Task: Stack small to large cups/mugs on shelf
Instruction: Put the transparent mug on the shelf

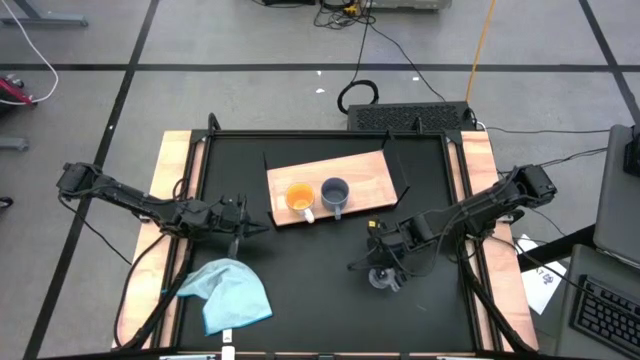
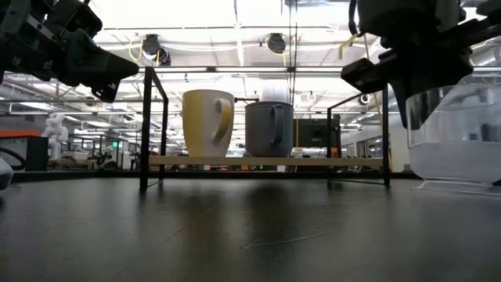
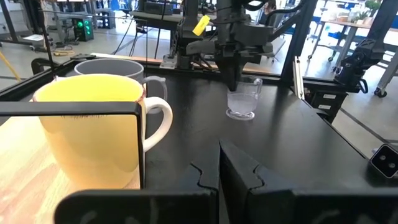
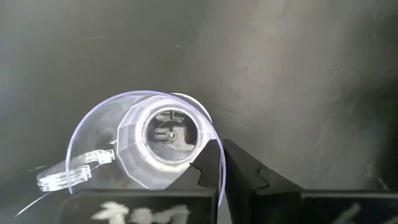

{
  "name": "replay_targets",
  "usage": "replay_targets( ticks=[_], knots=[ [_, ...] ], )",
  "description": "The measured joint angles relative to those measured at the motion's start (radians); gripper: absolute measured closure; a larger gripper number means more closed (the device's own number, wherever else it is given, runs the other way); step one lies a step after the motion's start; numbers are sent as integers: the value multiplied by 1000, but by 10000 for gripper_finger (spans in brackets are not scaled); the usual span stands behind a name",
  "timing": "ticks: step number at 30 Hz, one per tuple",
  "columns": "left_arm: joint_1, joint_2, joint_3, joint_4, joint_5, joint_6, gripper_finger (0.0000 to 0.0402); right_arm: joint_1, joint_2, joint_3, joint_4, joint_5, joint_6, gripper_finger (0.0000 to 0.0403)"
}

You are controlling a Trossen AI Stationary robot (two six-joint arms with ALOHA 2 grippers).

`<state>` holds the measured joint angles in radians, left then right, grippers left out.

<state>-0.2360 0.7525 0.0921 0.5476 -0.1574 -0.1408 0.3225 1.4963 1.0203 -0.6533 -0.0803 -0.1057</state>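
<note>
My right gripper is pinching the clear cup at a slant, so next I open it, leave the cup flat on its base and take hold of its rim [image 4: 215, 134] again before lifting.
An orange cup [image 1: 299, 197] with a white handle and a grey-blue cup [image 1: 334, 192] stand upright side by side on the light-brown shelf board [image 1: 370, 175]. A clear cup [image 1: 381, 277] stands upright on the black tabletop, nearer the front than the shelf and to the right. My right gripper [image 1: 383, 265] reaches down onto it and is shut on its rim. The cup's handle [image 4: 68, 174] lies away from the fingers. My left gripper [image 1: 245, 228] is shut on nothing and hovers left of the shelf, pointing level to the right, past the front of the orange cup [image 3: 93, 130]. My right gripper pinches the clear cup's rim [image 4: 217, 144] on the side opposite the handle. One finger [image 4: 208, 171] is inside the cup and the other [image 4: 249, 177] outside. The fingers come steeply from above. The cup stands upright with its base [image 3: 241, 114] on the table.
A crumpled light blue cloth [image 1: 232, 293] lies at the front left of the table. The shelf has thin black upright frames [image 2: 145, 129] at its ends. Wooden side rails [image 1: 170, 190] border the tabletop. Bare black tabletop lies between the shelf and the front edge.
</note>
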Motion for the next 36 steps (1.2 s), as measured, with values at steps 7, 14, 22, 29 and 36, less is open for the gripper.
replay_targets(
  ticks=[7,14,22,29,36],
  knots=[
    [0,0,0,0,0,-4,394,-8,0,0,0,0,55,399],
    [0,0,0,1,0,-8,394,-7,0,0,40,-3,130,349],
    [0,0,0,1,1,-12,394,-7,0,0,43,-2,209,287],
    [0,0,0,1,1,-11,394,-7,0,0,38,-3,382,283],
    [0,0,0,1,1,-4,394,-6,-29,0,33,-3,404,285]
  ],
)
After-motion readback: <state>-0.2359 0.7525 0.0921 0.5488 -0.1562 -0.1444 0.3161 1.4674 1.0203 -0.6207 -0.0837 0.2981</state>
